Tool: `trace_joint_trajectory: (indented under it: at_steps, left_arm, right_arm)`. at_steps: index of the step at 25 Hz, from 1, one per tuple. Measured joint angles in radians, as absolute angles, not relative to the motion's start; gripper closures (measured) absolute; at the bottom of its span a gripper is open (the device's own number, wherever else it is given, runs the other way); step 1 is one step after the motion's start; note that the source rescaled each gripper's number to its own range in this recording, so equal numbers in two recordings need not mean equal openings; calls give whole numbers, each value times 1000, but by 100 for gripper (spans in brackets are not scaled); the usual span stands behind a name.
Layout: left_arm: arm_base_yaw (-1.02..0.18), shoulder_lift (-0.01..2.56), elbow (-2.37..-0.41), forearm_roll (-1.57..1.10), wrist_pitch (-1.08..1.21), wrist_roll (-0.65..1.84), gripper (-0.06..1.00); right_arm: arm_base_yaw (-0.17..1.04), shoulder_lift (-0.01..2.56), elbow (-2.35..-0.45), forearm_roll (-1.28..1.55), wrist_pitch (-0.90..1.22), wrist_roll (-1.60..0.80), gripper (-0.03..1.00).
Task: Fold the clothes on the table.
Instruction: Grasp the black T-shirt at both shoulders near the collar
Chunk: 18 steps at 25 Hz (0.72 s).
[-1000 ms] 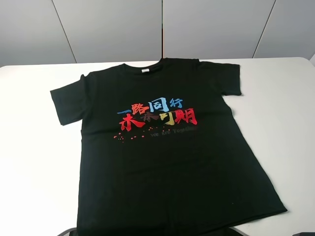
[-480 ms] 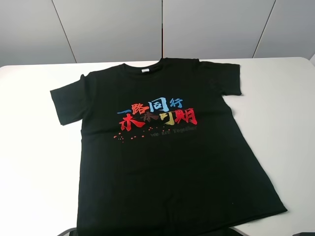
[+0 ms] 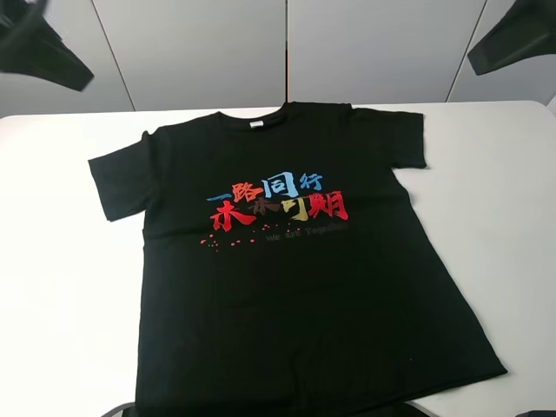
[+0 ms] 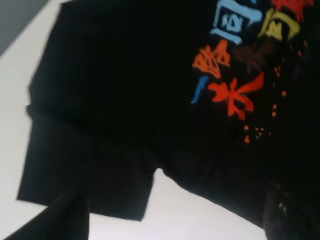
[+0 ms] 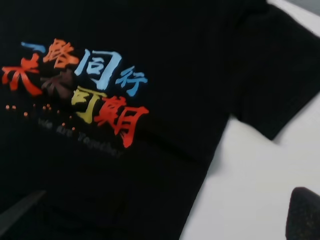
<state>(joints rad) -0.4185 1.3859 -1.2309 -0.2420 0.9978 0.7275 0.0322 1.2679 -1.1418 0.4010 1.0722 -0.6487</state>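
Observation:
Next, my left gripper grips the black T-shirt (image 3: 149, 232) (image 4: 194, 179) just below the sleeve's armpit, at the T-shirt's side edge nearest the small red dots.
The black T-shirt (image 3: 287, 261) lies flat and face up on the white table (image 3: 61, 287), collar at the far side. Its red, blue and yellow characters (image 3: 278, 201) and white neck label (image 3: 256, 124) show. My left arm (image 3: 42, 48) is a blurred dark shape high at the far left, my right arm (image 3: 519, 36) the same at the far right. In the left wrist view the left gripper (image 4: 175, 215) hangs open above the shirt's left sleeve (image 4: 85, 175). In the right wrist view the right gripper (image 5: 162, 212) hangs open above the right sleeve (image 5: 280, 85). Both are empty.
Grey wall panels (image 3: 287, 52) stand behind the table's far edge. The shirt's hem reaches the near edge of the table (image 3: 287, 404). Bare white tabletop lies left and right of the shirt (image 3: 504, 243).
Both arms have come into the exterior view at the top corners, where none showed before. The shirt has not moved.

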Motion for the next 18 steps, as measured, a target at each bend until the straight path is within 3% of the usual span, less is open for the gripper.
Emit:
trace_joint_trajectory:
  at_steps: [7,18]
  left_arm:
    - [-543,1655,-1231,-179,973,731,-2]
    - [-568,1943,-1232,-70,973,751,-3]
  right_arm:
    - [104,1458,-1162,402,1074,-696,-3]
    - [158,1540,-1162,402,1039,-704,-3]
